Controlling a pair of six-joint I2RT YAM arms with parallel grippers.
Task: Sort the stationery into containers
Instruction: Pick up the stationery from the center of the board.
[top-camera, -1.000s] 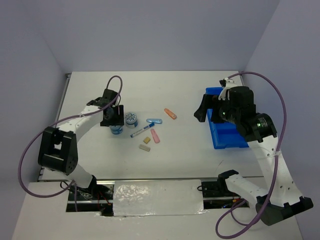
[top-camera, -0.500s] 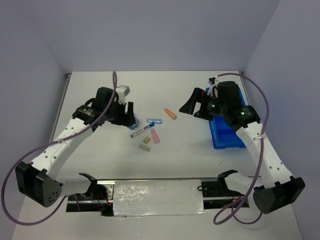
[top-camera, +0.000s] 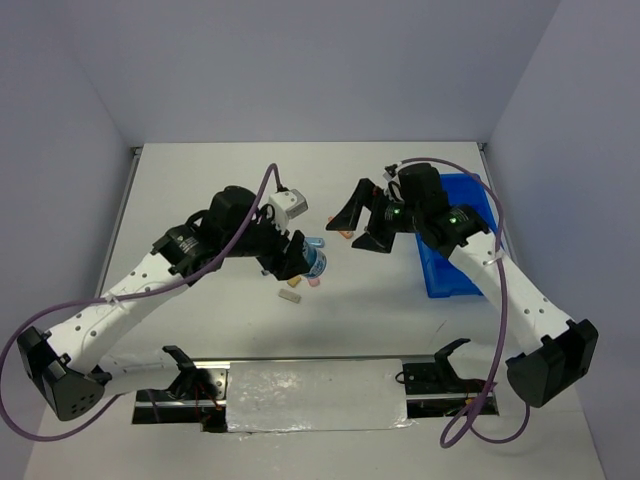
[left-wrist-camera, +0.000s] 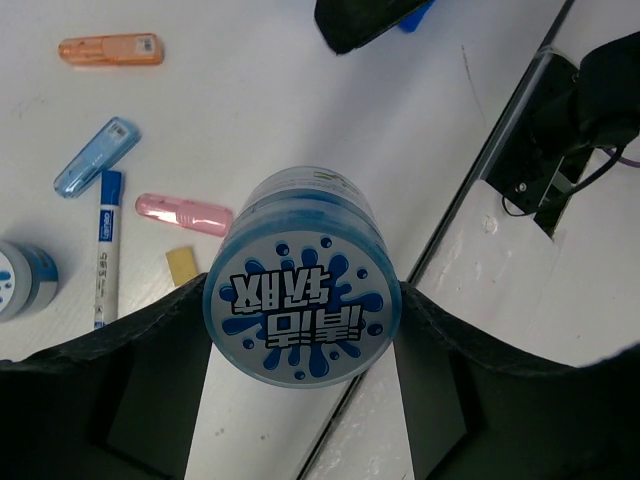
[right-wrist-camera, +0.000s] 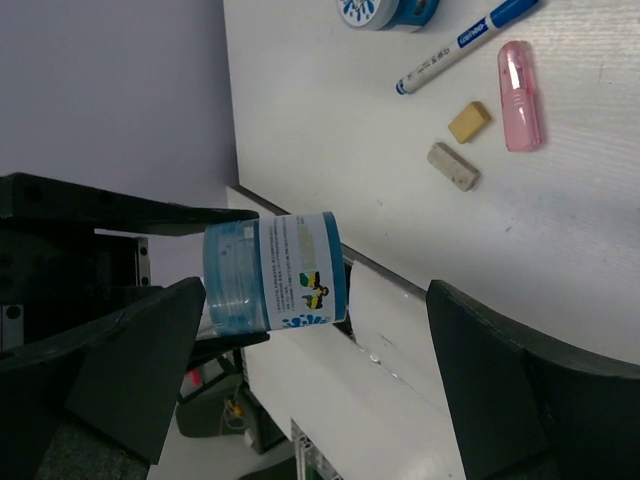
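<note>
Next, my left gripper lets go of the blue-white tub inside the near end of the blue tray (top-camera: 463, 271), close to the tray's front side.
My left gripper (top-camera: 306, 260) is shut on a round blue-white patterned tub (top-camera: 316, 264) and holds it above the table; in the left wrist view (left-wrist-camera: 302, 325) the tub (left-wrist-camera: 302, 308) fills the gap between the fingers. My right gripper (top-camera: 364, 216) is open and empty, just right of the held tub (right-wrist-camera: 272, 272), not touching it. On the table lie a second tub (left-wrist-camera: 24, 279), a marker pen (left-wrist-camera: 103, 250), a light-blue clip (left-wrist-camera: 95, 157), an orange stick (left-wrist-camera: 110, 50), a pink stick (left-wrist-camera: 183, 213) and two tan erasers (right-wrist-camera: 468, 122) (right-wrist-camera: 452, 166). The blue tray (top-camera: 458, 262) stands at the right.
The left arm's link (top-camera: 150, 275) crosses the left half of the table. A metal rail and a foil-covered plate (top-camera: 315, 395) run along the near edge. The right arm (top-camera: 500, 290) reaches over the tray.
My left gripper has risen and swung right with the tub in it. My right gripper has moved left from the tray toward the middle of the table.
</note>
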